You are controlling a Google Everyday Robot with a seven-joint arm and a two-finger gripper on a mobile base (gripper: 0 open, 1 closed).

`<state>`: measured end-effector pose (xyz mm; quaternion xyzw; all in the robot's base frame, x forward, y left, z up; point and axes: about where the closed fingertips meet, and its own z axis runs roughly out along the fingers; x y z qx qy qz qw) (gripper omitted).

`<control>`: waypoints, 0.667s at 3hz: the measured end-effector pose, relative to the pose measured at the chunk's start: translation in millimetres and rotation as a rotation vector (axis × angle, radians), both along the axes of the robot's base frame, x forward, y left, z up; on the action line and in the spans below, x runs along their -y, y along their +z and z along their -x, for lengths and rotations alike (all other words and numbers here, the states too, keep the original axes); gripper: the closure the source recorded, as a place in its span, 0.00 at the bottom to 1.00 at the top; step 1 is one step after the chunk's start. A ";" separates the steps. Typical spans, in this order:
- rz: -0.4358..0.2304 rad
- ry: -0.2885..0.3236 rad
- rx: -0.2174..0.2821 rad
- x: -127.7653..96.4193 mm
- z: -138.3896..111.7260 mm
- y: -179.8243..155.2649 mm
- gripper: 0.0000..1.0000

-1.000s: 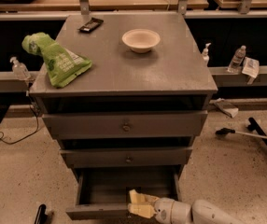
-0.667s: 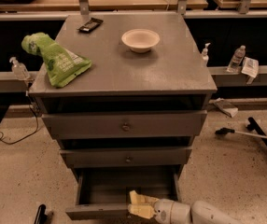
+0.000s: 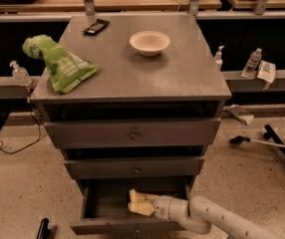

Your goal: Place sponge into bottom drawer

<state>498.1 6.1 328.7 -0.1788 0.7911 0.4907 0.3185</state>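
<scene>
My gripper is going to let go of the sponge so that it lies on the middle of the bottom drawer's inside [image 3: 136,198].
The bottom drawer [image 3: 102,227] of the grey cabinet is pulled open. My gripper [image 3: 152,206] reaches into it from the lower right on a white arm. It is shut on the pale yellow sponge [image 3: 139,203], which looks pinched and sits inside the drawer's right half, low over its floor. I cannot tell whether the sponge touches the floor. The two upper drawers [image 3: 132,132] are closed.
On the cabinet top [image 3: 182,73] lie a green bag [image 3: 60,63], a white bowl [image 3: 150,42] and a small dark object [image 3: 96,26]. Bottles stand on side ledges at left [image 3: 19,73] and right [image 3: 252,61]. A dark stand leg [image 3: 277,143] lies on the floor at right.
My gripper and the sponge have moved a little up and to the left, farther back into the open bottom drawer. Nothing else has moved.
</scene>
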 end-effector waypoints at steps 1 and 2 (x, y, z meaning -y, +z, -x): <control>0.034 0.003 0.022 -9.9 -29.6 -8.0 1.00; 0.114 -0.026 0.019 -9.8 -43.2 -35.6 1.00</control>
